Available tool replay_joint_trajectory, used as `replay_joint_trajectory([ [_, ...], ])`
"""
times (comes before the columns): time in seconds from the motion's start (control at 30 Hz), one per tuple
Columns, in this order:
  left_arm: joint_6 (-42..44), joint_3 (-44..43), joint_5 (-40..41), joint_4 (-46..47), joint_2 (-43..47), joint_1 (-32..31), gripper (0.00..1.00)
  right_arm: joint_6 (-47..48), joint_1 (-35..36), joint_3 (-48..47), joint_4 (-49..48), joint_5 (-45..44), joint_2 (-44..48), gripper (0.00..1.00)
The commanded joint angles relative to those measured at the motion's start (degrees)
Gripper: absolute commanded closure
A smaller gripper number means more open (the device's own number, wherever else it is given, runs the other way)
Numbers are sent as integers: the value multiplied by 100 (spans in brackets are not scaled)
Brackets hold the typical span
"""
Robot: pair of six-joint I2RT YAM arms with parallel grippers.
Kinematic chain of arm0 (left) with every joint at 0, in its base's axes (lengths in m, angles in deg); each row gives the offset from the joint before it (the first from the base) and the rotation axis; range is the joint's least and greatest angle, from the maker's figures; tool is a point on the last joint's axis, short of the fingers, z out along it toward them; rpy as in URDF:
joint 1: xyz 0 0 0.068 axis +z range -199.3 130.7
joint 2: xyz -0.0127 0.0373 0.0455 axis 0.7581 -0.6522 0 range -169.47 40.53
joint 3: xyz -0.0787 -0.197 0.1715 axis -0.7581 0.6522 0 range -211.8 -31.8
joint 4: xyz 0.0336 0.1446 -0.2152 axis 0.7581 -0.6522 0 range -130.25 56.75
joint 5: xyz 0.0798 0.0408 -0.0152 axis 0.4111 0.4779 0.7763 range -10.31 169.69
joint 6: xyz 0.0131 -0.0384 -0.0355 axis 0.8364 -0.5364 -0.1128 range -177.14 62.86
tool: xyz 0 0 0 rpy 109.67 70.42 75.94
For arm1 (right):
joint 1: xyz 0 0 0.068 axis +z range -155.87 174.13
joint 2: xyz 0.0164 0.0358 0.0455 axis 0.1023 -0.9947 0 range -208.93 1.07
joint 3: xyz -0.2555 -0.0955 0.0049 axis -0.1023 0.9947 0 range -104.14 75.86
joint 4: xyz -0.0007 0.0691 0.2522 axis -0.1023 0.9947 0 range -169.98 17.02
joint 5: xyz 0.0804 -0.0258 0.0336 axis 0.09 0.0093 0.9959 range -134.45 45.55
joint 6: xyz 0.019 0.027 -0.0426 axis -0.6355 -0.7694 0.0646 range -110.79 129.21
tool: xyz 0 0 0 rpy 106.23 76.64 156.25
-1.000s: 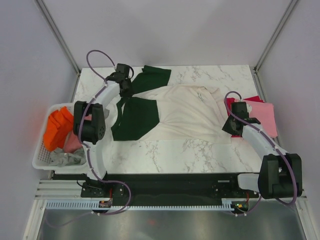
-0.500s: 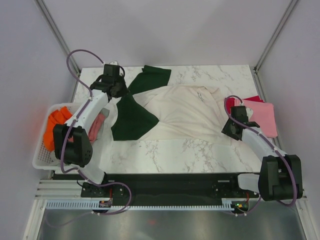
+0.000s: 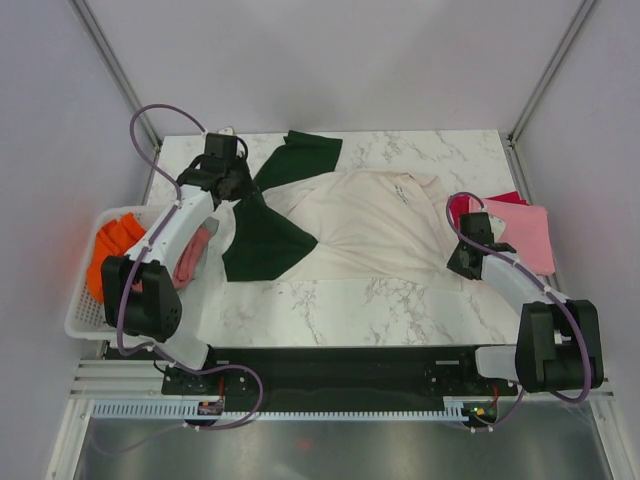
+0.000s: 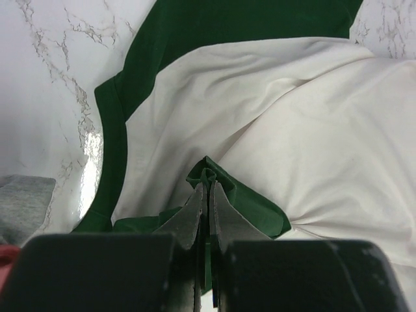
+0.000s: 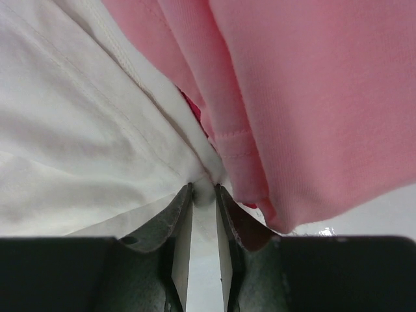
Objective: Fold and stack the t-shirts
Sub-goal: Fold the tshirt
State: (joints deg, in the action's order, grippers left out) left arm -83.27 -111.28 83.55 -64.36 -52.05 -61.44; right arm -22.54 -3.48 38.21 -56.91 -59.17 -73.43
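Note:
The fingers of the robot's right gripper pinch only a small tuck of the cream t-shirt, so that gripper should retake the shirt's edge (image 3: 444, 276) before both grippers lift it.
The large cream t-shirt (image 3: 360, 225) with dark green sleeves (image 3: 262, 238) lies spread across the middle of the table. My left gripper (image 3: 240, 186) is shut on a fold of its green sleeve (image 4: 207, 177) at the far left. My right gripper (image 3: 466, 248) is shut on the cream shirt's right edge (image 5: 203, 187), next to the folded pink t-shirt (image 3: 525, 235) that lies on a crimson one (image 3: 505, 199). Orange (image 3: 115, 250), dusty-rose (image 3: 190, 255) and grey (image 3: 128, 316) shirts lie in the basket.
The white slatted basket (image 3: 82, 322) stands off the table's left edge under my left arm. The marble table (image 3: 400, 300) shows bare in front of the cream shirt. Metal frame posts rise at the back corners.
My left gripper has lifted its fold of the green sleeve higher above the table. My right gripper has stayed almost still on the shirt's right edge.

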Motion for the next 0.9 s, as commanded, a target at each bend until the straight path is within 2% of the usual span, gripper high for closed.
replay_joint_trajectory([
  [0.0,-138,29,-61,185,416,-16,98,-60,-20,-208,-224,-110,-29,73],
  [0.07,-138,47,-60,176,512,-16,98,-51,-11,-225,-250,-66,-38,80],
  [0.1,-147,64,-78,176,547,-16,98,-60,-20,-260,-250,-66,-38,92],
  [0.17,-156,91,-122,167,644,-16,98,-60,-20,-313,-198,-48,31,100],
  [0.43,-182,135,-87,-78,1232,-16,98,37,-20,-656,382,-145,726,96],
  [0.47,-191,126,-70,-114,1329,-16,98,54,-11,-691,469,-145,805,99],
  [0.67,-173,-58,97,-579,2339,-16,98,11,-20,-866,654,-110,937,100],
  [0.87,-94,-252,300,-861,3385,-8,98,125,-37,-1569,883,57,771,100],
])
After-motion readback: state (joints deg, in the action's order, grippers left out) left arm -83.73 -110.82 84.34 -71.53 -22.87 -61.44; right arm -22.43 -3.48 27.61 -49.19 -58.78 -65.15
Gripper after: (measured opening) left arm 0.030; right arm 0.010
